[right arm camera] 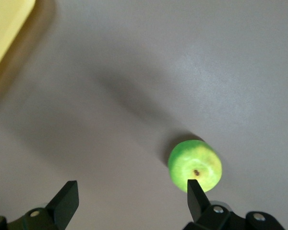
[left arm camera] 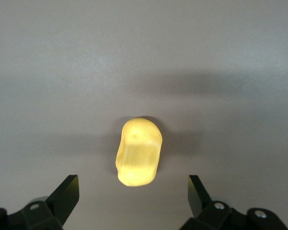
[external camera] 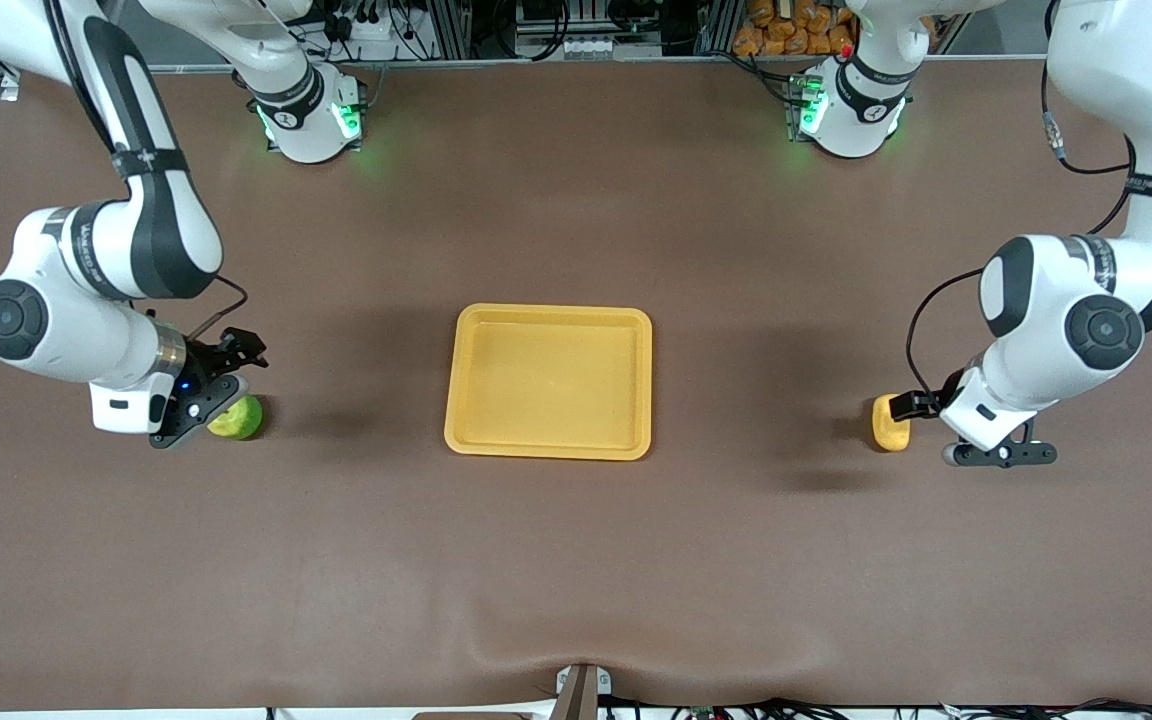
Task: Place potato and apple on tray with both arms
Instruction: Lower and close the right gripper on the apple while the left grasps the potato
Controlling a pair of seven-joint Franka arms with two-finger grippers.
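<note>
The robot's left gripper needs to next lower to the yellow potato's middle (external camera: 891,421) (left arm camera: 138,154) and close there, with one finger on each long side.
The yellow-orange tray (external camera: 548,382) lies empty at the table's middle. The green apple (external camera: 238,418) sits on the table toward the right arm's end. My right gripper (external camera: 234,378) is open well above the table; in the right wrist view (right arm camera: 132,197) one fingertip (right arm camera: 198,195) overlaps the apple (right arm camera: 195,165), which is off to one side of the gap. The yellow potato (external camera: 891,423) lies toward the left arm's end. My left gripper (external camera: 914,405) is open right beside it; in the left wrist view (left arm camera: 133,192) the potato (left arm camera: 138,152) lies centred just ahead of the fingertips.
A corner of the tray (right arm camera: 5,28) shows in the right wrist view. The arm bases (external camera: 311,110) stand along the table edge farthest from the front camera. The brown table (external camera: 576,560) is bare nearer the front camera.
</note>
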